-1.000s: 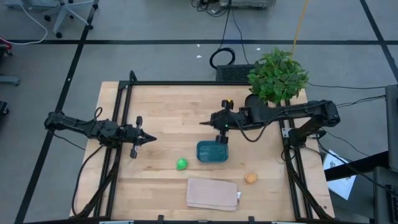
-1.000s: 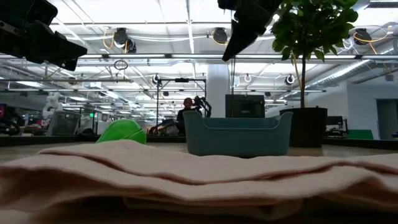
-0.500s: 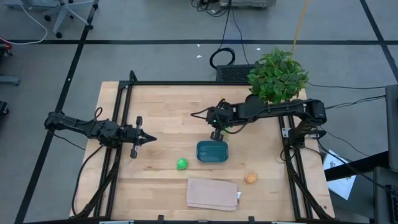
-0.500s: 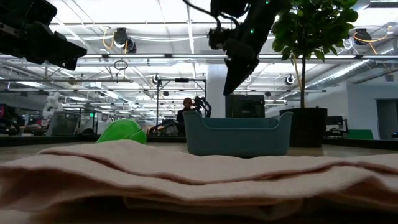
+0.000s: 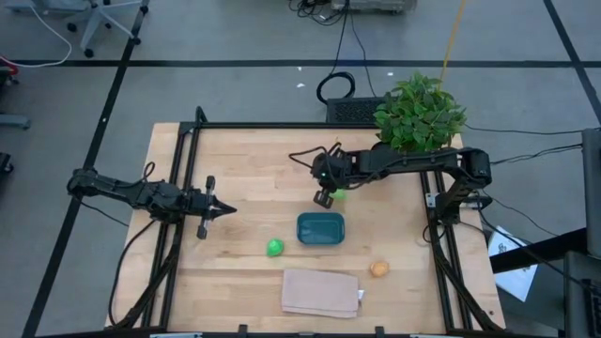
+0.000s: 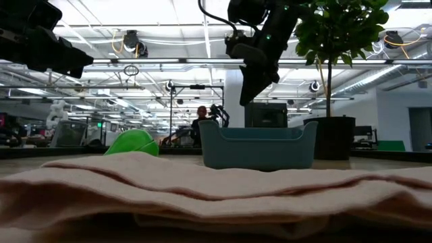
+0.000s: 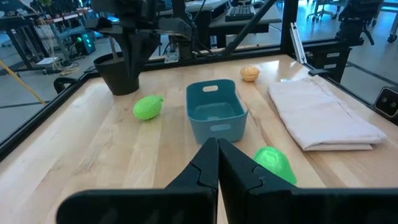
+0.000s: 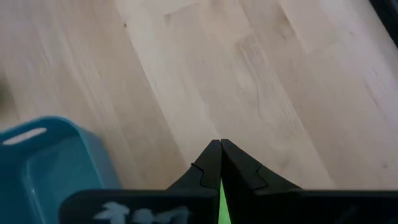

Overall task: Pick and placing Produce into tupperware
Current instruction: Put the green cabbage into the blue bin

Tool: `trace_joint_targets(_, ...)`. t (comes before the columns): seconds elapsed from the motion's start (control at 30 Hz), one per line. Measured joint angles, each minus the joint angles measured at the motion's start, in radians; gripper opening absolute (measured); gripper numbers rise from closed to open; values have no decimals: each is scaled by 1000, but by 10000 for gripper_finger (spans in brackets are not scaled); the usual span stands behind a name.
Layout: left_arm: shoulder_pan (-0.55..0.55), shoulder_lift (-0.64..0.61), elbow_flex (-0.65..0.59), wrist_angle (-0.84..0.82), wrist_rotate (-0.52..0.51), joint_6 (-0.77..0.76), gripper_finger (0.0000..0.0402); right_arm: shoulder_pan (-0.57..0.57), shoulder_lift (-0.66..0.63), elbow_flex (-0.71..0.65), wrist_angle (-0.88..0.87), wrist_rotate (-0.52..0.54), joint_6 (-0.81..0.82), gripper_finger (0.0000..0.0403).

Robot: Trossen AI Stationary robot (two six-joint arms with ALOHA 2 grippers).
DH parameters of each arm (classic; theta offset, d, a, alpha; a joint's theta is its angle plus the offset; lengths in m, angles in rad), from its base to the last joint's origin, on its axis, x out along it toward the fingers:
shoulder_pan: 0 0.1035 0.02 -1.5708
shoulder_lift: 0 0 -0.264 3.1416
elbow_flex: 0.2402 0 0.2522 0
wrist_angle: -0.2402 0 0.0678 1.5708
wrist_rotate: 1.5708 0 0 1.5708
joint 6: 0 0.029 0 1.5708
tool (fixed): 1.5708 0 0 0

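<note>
The green cabbage lies just beyond the teal tupperware's far side. Next, my right gripper closes around the middle of the green cabbage (image 5: 339,193) (image 8: 224,208).
The teal tupperware (image 5: 320,228) stands on the table's middle with nothing in it (image 7: 214,109). A green cabbage (image 7: 148,107) lies on the wood just beyond its far side. Only a sliver of this cabbage (image 5: 336,194) shows past my right gripper (image 5: 324,195). That gripper hovers shut above the table there, fingers slanting down (image 6: 244,100), touching nothing. The bright green fruit (image 5: 273,248) lies left of the tupperware, and the orange fruit (image 5: 378,268) lies to its near right. My left gripper (image 5: 225,208) waits shut at the table's left.
A folded beige cloth (image 5: 321,292) lies by the near edge in front of the tupperware. A potted leafy plant (image 5: 420,115) stands at the far right corner, close to my right arm. Bare wood stretches between my left gripper and the tupperware.
My right gripper has come down from high above the tupperware's far side. It has rolled and tipped its fingers further downward, staying shut. Most of this happened early in the second, and it has barely moved since. The fruits and the tupperware have kept their places.
</note>
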Motion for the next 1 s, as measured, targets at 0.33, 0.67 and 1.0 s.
trace_joint_targets(0.33, 0, 0, 0, 0, 0, 7, 3, -13, 0, 0, -105, 0, 86, 0)
trace_joint_targets(0.67, 0, 0, 0, 1, 0, 7, 3, -28, 25, 0, -165, 0, 115, 0)
trace_joint_targets(1.0, 0, 0, 0, -3, 0, 8, 3, -46, 96, 0, -151, -27, 78, 1)
